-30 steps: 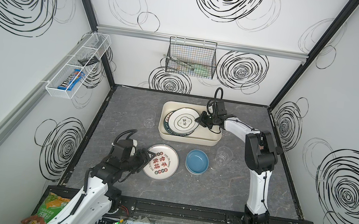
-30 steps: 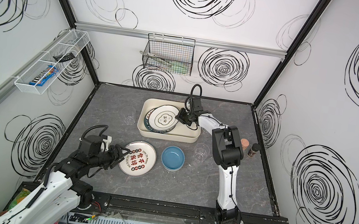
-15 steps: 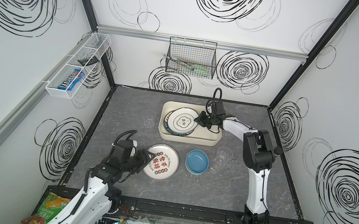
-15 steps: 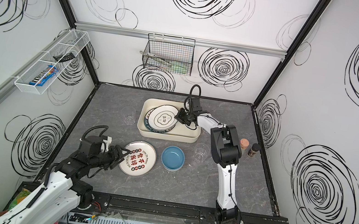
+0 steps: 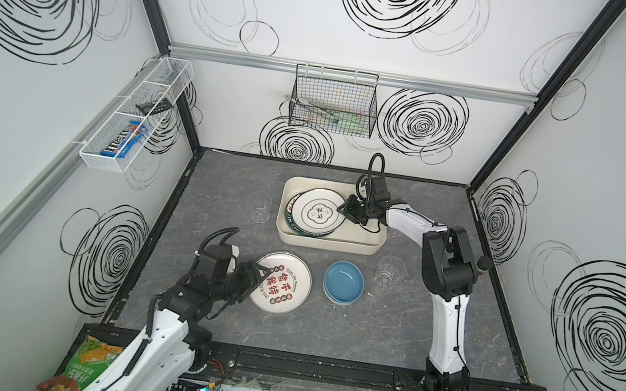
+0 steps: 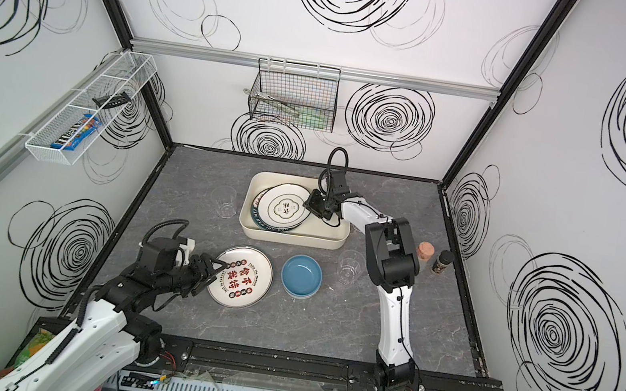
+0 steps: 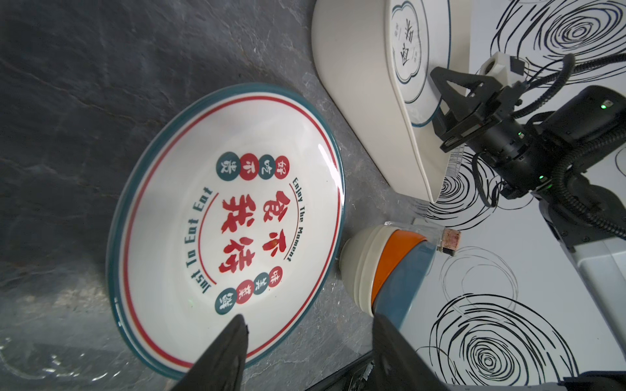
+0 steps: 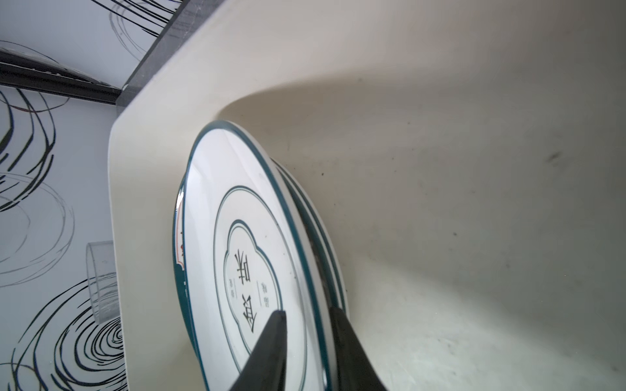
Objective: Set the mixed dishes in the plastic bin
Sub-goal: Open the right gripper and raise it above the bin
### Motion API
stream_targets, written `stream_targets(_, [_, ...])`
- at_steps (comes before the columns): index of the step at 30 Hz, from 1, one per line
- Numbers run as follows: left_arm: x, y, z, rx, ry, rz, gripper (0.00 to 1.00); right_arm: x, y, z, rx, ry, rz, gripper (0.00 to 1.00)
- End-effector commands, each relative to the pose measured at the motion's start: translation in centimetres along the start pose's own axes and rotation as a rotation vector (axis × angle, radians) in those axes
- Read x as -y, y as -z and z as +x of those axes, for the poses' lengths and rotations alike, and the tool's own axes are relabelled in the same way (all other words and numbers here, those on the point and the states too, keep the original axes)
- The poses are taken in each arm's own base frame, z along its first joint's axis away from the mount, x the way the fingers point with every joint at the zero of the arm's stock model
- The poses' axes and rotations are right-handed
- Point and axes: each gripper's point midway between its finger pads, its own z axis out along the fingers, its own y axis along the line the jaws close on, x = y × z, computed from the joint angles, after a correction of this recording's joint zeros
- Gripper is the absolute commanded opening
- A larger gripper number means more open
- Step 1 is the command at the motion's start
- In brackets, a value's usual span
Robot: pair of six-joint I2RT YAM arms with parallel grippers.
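Observation:
I should next close my left gripper on the red-character plate's rim (image 5: 252, 294) (image 7: 130, 338) next to the "Just To Eat Eat" lettering, on the side away from the blue bowl.
The cream plastic bin (image 5: 375, 244) stands at the back middle. In it a white plate with a thin green ring (image 5: 313, 211) lies on a plate with a dark green lettered rim (image 5: 299, 231). My right gripper (image 5: 343, 209) straddles the top plate's right rim (image 8: 305, 243), its fingers slightly parted: open. On the table, a red-character plate (image 5: 283, 284) lies beside a blue bowl (image 5: 343, 282) that is stacked on orange and cream bowls (image 7: 382, 267). My left gripper (image 5: 258, 281) is open at that plate's left edge, holding nothing.
One clear cup (image 5: 260, 207) stands left of the bin and another (image 5: 388, 273) right of the blue bowl. Two small jars (image 6: 425, 252) stand by the right wall. A black wire basket (image 5: 334, 101) and a white mesh rack (image 5: 134, 115) hang on the walls.
My right gripper has shifted a little to the left with the top plate, which now lies on the stack, and its jaws have parted. The left arm has not moved.

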Motion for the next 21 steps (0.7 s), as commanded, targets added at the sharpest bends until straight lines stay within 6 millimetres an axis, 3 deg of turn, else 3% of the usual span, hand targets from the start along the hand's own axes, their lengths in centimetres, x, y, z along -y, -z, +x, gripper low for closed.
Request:
stream_targets(1, [-0.1, -0.1, -0.2, 0.013, -0.008, 0.009, 0.62, 0.1, 0.7, -0.7, 0.026, 0.05, 0.072, 0.27])
stream_targets(13, [-0.4, -0.1, -0.2, 0.015, -0.001, 0.003, 0.62, -0.1, 0.1, -0.2, 0.02, 0.104, 0.13, 0.26])
stream_targets(21, [-0.5, -0.1, -0.2, 0.017, -0.001, -0.002, 0.62, -0.4, -0.5, 0.1, 0.001, 0.115, 0.134, 0.31])
